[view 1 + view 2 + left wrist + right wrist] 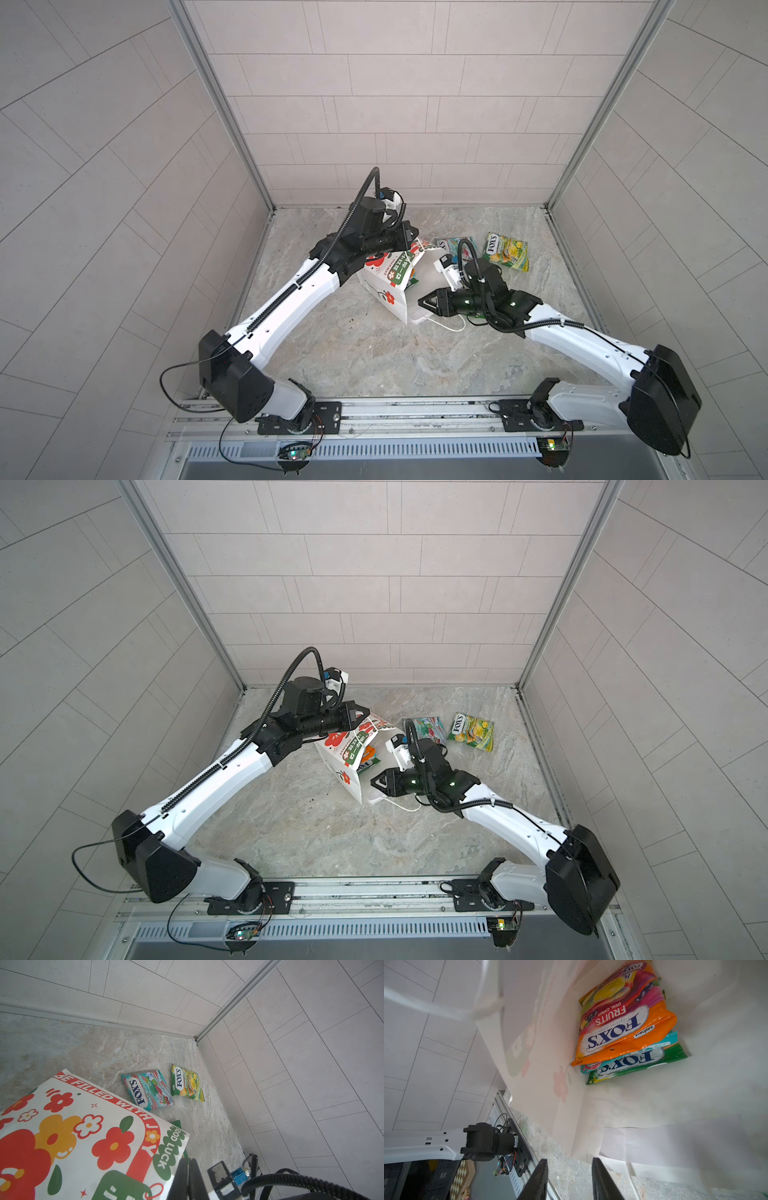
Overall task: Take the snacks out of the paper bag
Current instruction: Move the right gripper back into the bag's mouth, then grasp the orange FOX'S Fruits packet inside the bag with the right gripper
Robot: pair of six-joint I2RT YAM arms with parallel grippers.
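The orange snack lies on top of the pile, so next my right gripper closes on the orange snack's end [411, 277] [624, 1045] nearest the paper bag's opening.
The white paper bag [386, 282] with red flowers lies tilted on its side mid-table, its mouth facing the near right. My left gripper [413, 237] is shut on its far upper edge; in the left wrist view the fingers [182, 1176] are pressed together beside the printed wall [72, 1136]. At the mouth my right gripper [422, 301] stands open and holds nothing. The right wrist view looks inside: an orange snack [623, 1028] lies on a teal one [629, 1061] and a green one [643, 1066]. A teal snack [451, 243] and a yellow-green snack [507, 251] lie on the table beyond.
Tiled walls with aluminium corner posts [552, 203] close in the marble table [353, 353] on three sides. The bag's white cord handle [449, 326] trails under my right wrist. The arms' mounting rail [395, 415] runs along the front edge.
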